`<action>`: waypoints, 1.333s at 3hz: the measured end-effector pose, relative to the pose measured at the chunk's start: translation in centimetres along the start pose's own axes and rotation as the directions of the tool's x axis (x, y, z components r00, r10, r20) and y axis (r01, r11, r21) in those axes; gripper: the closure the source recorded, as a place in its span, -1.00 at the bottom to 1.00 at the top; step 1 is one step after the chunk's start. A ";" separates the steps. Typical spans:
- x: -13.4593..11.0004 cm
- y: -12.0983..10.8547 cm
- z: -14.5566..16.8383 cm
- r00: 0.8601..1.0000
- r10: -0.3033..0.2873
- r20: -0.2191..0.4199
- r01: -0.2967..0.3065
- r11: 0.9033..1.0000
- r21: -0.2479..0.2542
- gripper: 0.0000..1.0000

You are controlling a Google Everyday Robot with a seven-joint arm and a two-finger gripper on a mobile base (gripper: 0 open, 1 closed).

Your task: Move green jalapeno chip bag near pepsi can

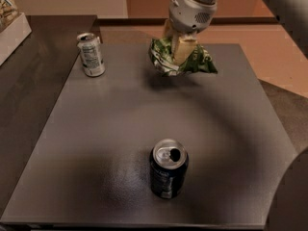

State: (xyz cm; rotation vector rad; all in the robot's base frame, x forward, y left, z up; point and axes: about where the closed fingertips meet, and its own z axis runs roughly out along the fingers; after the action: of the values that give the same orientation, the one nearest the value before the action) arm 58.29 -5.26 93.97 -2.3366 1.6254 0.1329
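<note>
The robot's gripper should release the green jalapeno chip bag on the dark table (159, 122) behind the pepsi can.
The green jalapeno chip bag (197, 61) is crinkled and hangs lifted above the far middle of the dark table (96, 143), casting a shadow below it. My gripper (179, 52) comes down from the top and is shut on the bag's middle. The pepsi can (168, 169) is dark navy with a silver open top and stands upright near the table's front middle, well in front of the bag.
A white-and-silver can (91, 54) stands upright at the table's far left. A pale box (12, 25) sits on the dark counter at the left edge. The table's right edge borders an orange-tan floor.
</note>
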 end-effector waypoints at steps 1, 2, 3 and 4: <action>-0.4 0.1 0.3 1.000 0.009 -0.013 -0.009 1.000 -0.002 1.00; -1.5 2.2 0.1 1.000 0.029 -0.004 -0.029 1.000 -0.008 1.00; -3.2 5.0 0.9 0.999 0.050 0.008 -0.050 0.998 -0.044 1.00; -5.4 7.7 2.8 0.998 0.059 0.020 -0.057 0.994 -0.095 1.00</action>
State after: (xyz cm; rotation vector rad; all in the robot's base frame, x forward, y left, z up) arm 49.44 -2.10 91.20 -2.3480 1.7123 0.2538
